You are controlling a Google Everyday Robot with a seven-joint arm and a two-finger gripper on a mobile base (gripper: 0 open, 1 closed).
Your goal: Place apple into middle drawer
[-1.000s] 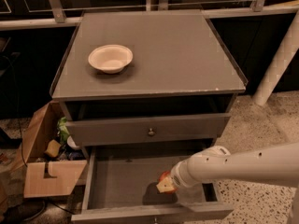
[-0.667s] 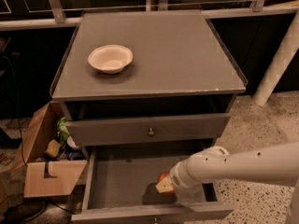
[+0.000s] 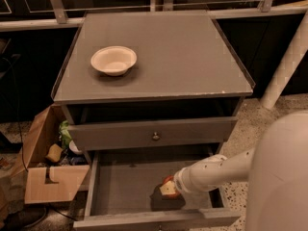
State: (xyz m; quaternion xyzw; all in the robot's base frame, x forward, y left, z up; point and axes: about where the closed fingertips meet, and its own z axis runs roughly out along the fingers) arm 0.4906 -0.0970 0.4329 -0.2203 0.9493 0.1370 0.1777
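Observation:
My gripper will release the apple on the middle drawer's shadowed bottom near the drawer's front edge (image 3: pixel 170 194). The apple is held low over the drawer floor.
The middle drawer (image 3: pixel 120 186) in view is pulled out of the grey cabinet, and its flat grey floor shows. My gripper (image 3: pixel 167 190) reaches in from the right on a white arm and hangs low over the right half of the drawer floor. It is shut on the apple (image 3: pixel 168 181). Only a red-orange edge of the apple shows behind a tan finger pad (image 3: pixel 167 190). A dark shadow lies on the floor right under it.
A grey drawer with a round metal knob (image 3: pixel 155 136) sits just above, slightly open. A white bowl (image 3: pixel 113 60) stands on the cabinet top (image 3: pixel 192 57). An open cardboard box (image 3: pixel 48 182) with clutter stands on the floor at the left. A white pole (image 3: pixel 288 57) leans at the right.

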